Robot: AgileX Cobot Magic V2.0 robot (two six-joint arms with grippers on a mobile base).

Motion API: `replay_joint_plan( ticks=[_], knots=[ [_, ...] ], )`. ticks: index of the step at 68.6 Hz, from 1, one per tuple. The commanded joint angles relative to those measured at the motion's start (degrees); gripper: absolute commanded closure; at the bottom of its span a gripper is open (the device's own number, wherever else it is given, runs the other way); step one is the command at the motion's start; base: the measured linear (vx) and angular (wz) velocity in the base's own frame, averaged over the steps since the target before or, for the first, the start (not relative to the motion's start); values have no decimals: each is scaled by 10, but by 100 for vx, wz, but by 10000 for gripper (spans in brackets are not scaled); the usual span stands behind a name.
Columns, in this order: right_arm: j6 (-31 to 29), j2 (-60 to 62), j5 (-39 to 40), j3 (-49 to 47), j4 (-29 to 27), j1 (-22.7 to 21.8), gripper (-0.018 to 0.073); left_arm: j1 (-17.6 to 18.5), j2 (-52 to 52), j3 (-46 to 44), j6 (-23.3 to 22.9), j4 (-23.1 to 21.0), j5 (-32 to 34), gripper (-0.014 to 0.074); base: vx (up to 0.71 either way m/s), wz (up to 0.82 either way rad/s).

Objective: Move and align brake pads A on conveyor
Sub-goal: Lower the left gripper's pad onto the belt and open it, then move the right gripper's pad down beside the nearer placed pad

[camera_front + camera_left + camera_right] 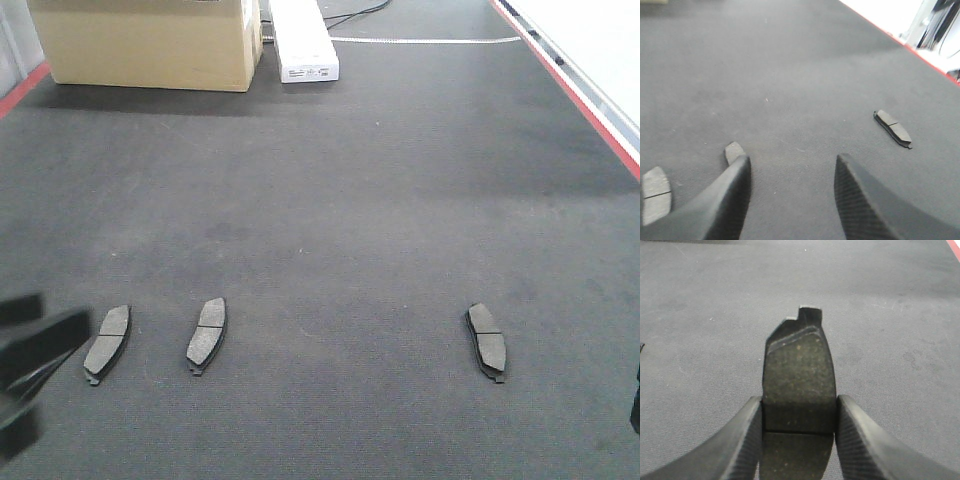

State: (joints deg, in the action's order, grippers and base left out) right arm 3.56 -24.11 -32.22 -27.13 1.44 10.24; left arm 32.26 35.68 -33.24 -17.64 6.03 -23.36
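Observation:
Next, my right gripper releases its brake pad in the wide conveyor gap (394, 349), next to the lone brake pad.
Three brake pads A lie in a row on the dark conveyor (320, 200): one at the left (107, 343), one beside it (207, 332), one further right (487, 340). My left gripper (792, 158) hovers open and holds nothing. Its left finger (735, 190) covers part of the second pad (734, 151). The leftmost pad (656, 195) is at the lower left and the right one (892, 128) lies beyond. In the front view this gripper (30, 360) is at the left edge, next to the leftmost pad. My right gripper (799, 400) is shut on another brake pad (799, 360), its fingers pressing both long sides.
A cardboard box (150, 40) and a white carton (303, 40) stand at the belt's far end. Red stripes run along the right edge (580, 100) and the far left edge (25, 88). A dark sliver of the right arm (636, 400) shows at the frame's right border.

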Motion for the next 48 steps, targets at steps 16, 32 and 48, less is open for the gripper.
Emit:
replay_joint_plan(
  ticks=[16,32,48],
  knots=[
    [-5,-3,55,-18,4,-4,564,2,-131,67,22,3,16,220,0,0],
    [-5,-3,56,-18,4,-4,564,2,-140,71,20,1,17,220,0,0],
    [-5,-3,56,-18,4,-4,564,2,-140,71,20,0,17,220,0,0]
  ],
)
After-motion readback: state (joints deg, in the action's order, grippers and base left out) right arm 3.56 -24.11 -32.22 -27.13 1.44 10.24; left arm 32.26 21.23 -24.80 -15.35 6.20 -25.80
